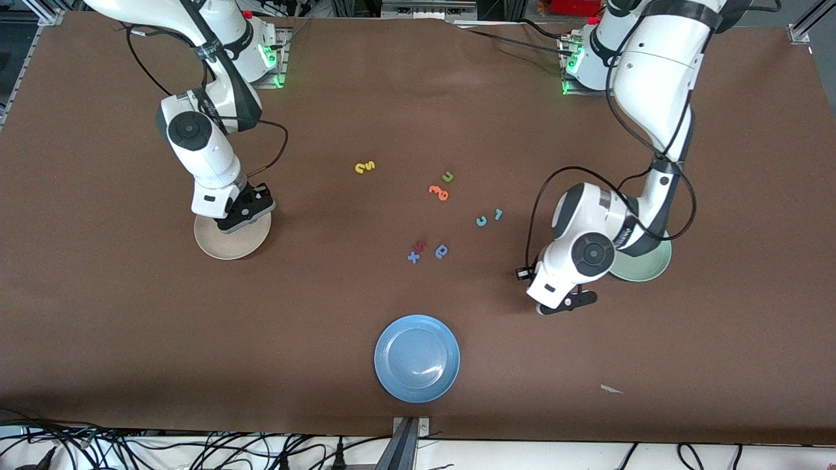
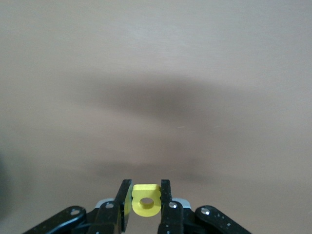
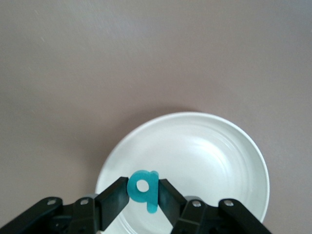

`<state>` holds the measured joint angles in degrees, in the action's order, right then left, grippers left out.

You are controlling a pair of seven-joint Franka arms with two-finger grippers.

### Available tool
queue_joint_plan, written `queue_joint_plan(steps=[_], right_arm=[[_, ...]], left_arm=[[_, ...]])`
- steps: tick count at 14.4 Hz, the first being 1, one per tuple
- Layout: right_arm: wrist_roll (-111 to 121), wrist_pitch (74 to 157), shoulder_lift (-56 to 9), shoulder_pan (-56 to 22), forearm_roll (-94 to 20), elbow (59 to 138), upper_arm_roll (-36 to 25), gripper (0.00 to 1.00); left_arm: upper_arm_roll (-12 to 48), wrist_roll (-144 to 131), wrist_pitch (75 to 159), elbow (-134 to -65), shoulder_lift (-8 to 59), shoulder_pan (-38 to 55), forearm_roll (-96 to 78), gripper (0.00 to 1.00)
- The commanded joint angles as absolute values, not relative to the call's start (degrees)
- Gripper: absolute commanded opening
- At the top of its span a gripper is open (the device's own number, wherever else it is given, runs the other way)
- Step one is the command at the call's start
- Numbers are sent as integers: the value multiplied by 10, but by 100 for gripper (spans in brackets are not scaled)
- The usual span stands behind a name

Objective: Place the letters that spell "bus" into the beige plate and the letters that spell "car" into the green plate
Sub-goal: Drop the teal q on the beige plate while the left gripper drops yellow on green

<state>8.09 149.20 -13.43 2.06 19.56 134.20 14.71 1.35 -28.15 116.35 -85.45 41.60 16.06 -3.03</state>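
I will let go of the yellow "a", still low over bare table, with my left gripper near the middle of the green plate (image 1: 627, 242).
My right gripper (image 3: 143, 187) is shut on the teal "b" (image 3: 143, 189) and hangs over the beige plate (image 3: 209, 156), which in the front view (image 1: 222, 247) lies toward the right arm's end. My left gripper (image 2: 146, 187) is shut on the yellow "a" (image 2: 146, 205) over bare table beside the green plate (image 1: 650, 264); in the front view this gripper (image 1: 567, 302) is low. Two yellow letters (image 1: 365, 167) lie together mid-table. The teal "c" (image 1: 481, 221) and teal "r" (image 1: 498, 214) lie side by side, nearer the green plate.
An olive "u (image 1: 448, 176)" and two orange letters (image 1: 439, 192) lie mid-table. A blue "x" (image 1: 413, 257), a dark letter (image 1: 421, 246) and a blue "a"-like letter (image 1: 441, 251) sit nearer the camera. A blue plate (image 1: 417, 385) lies near the front edge.
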Motion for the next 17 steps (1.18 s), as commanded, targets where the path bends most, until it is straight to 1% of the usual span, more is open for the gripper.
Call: queue_joint_plan(steps=[1,2,3,9,12,14,17], right_arm=[[105,1499,-137,33,185,1348,154,24],[105,1499,-138,34,185,1348,154,56],[105,1499,-137,34,185,1348,154,99],[79,1492,-129,34,184,1348,161,100],[-52,1492,-132,33,184,1348,213,100],[-166,1492,-141,33,184,1347,254,100],[-319,1496,-166,30,185,1346,321,100]], left_arm=[[18,-192,1098,-871,380,121,10,0],[18,-166,1083,-871,375,107,24,0],[18,-137,1076,-877,370,93,32,0],[18,18,1078,-950,309,8,36,0],[20,36,1099,-1014,271,-11,65,0],[20,36,1167,-1086,240,-17,65,0],[20,36,1279,-1156,236,-25,65,0]])
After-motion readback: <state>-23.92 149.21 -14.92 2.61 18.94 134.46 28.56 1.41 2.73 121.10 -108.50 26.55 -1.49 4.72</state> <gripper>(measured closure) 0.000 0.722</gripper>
